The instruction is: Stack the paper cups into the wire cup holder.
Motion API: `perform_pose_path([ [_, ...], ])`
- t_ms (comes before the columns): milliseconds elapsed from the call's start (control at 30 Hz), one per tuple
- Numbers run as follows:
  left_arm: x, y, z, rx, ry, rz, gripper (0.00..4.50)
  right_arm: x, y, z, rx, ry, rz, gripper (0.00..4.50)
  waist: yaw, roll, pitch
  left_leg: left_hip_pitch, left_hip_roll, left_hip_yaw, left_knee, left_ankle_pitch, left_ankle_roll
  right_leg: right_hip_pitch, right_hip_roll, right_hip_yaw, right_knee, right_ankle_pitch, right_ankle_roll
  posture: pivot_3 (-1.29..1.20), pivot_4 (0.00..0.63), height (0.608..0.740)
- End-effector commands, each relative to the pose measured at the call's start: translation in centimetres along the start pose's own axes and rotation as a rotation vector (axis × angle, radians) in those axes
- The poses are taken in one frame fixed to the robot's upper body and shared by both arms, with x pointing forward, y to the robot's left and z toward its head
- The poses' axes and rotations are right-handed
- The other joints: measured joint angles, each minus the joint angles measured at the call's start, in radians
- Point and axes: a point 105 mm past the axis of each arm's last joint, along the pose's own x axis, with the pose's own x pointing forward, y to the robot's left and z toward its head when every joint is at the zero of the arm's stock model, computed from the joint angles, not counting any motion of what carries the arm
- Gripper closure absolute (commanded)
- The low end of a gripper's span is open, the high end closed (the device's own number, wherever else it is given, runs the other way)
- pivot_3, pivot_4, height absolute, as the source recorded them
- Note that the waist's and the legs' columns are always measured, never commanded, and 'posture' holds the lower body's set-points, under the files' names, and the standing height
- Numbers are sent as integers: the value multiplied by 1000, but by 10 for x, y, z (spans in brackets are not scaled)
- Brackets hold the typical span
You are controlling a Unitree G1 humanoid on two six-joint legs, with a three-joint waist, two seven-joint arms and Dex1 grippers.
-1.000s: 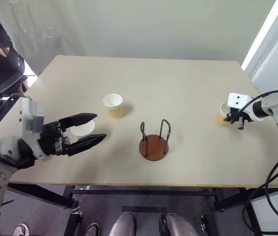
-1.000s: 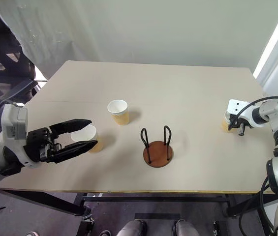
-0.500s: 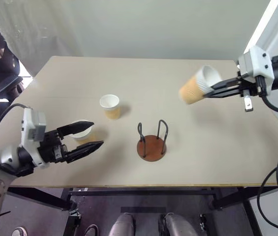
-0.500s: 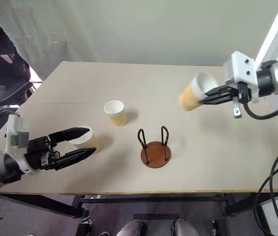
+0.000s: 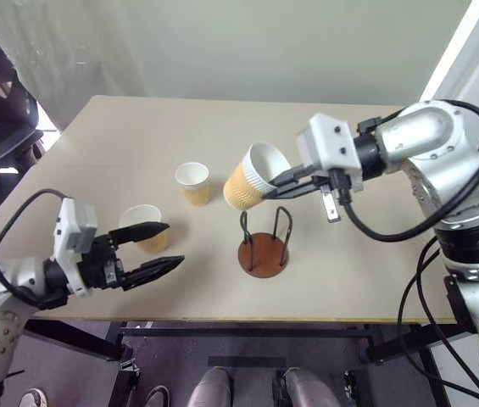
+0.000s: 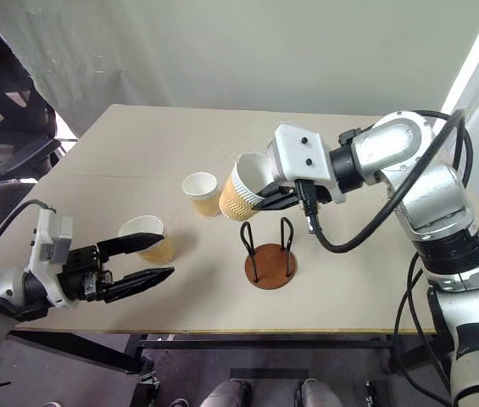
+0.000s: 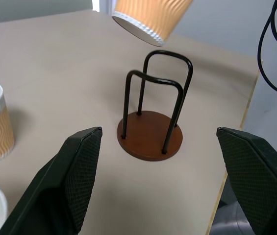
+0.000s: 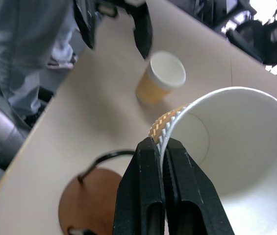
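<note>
The robot's right gripper will release the paper cup on the brown disc base (image 5: 264, 255) (image 8: 92, 201) between the wire loops of the cup holder.
My right gripper (image 5: 281, 180) is shut on the rim of one paper cup (image 5: 250, 179), pinching its wall (image 8: 160, 143). The cup hangs tilted just above and to the left of the wire cup holder (image 5: 263, 243). The holder stands empty near the table's front middle, its brown disc base (image 6: 270, 268) on the tabletop. A second paper cup (image 5: 192, 183) stands upright behind and left of the holder. A third paper cup (image 5: 142, 227) stands upright at the front left. My left gripper (image 5: 172, 243) is open just in front of it, fingers level and pointing toward the holder (image 7: 153, 128).
The beige table (image 5: 366, 246) has bare surface on its right half and at the back. A black office chair (image 5: 2, 110) stands beyond its left edge. The front edge runs just below the holder and my left gripper.
My right gripper lifted its cup off the right side of the table and carried it left, to above the holder. My left gripper sank a little, still open.
</note>
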Motion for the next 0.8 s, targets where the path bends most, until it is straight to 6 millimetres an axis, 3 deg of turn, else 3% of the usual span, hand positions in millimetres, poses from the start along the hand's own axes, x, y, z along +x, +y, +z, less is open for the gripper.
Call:
perform_pose_path([
  [33,-3,-4,8,49,-17,23,472,-7,2,-2,-52,41,16,4461,0,0,0,0,0,0,0,-1,0,0,0,0,0,0,0,0,150,740],
  [300,-5,-5,8,50,-12,38,472,-16,17,-7,-66,58,95,4461,0,0,0,1,1,0,0,-2,-1,0,0,-1,1,0,0,0,150,740],
  [800,-4,-5,8,49,-6,39,472,1,27,-26,-48,113,130,4461,-1,-1,0,1,1,0,0,1,0,1,0,-1,1,0,0,0,150,740],
])
